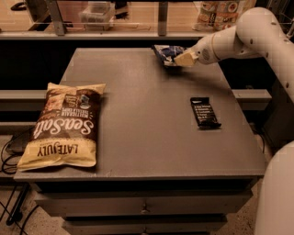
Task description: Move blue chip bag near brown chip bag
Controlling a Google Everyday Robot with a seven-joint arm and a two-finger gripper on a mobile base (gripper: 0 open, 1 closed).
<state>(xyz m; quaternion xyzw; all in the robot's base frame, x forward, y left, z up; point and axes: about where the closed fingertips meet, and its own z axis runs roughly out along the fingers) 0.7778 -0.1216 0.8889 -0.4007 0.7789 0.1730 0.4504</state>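
Next, I let go of the blue chip bag on the grey table [114,77] by the inner top corner of the brown chip bag. The blue bag is now at the table's far edge.
The blue chip bag [166,53], small and dark blue with white patches, is at the far edge of the table, right of centre, and looks raised a little off the surface. My gripper [183,59] reaches in from the right and is shut on the bag's right edge. The brown chip bag [64,125], large and puffy with "Sea Salt" and "LATE JULY" lettering, lies flat at the table's front left corner, far from the blue bag.
A small black snack bar [205,112] lies on the right half of the grey table [147,137]. My white arm [257,32] spans the far right side. A shelf with containers [98,13] runs behind the table. Cables [9,156] hang at the left.
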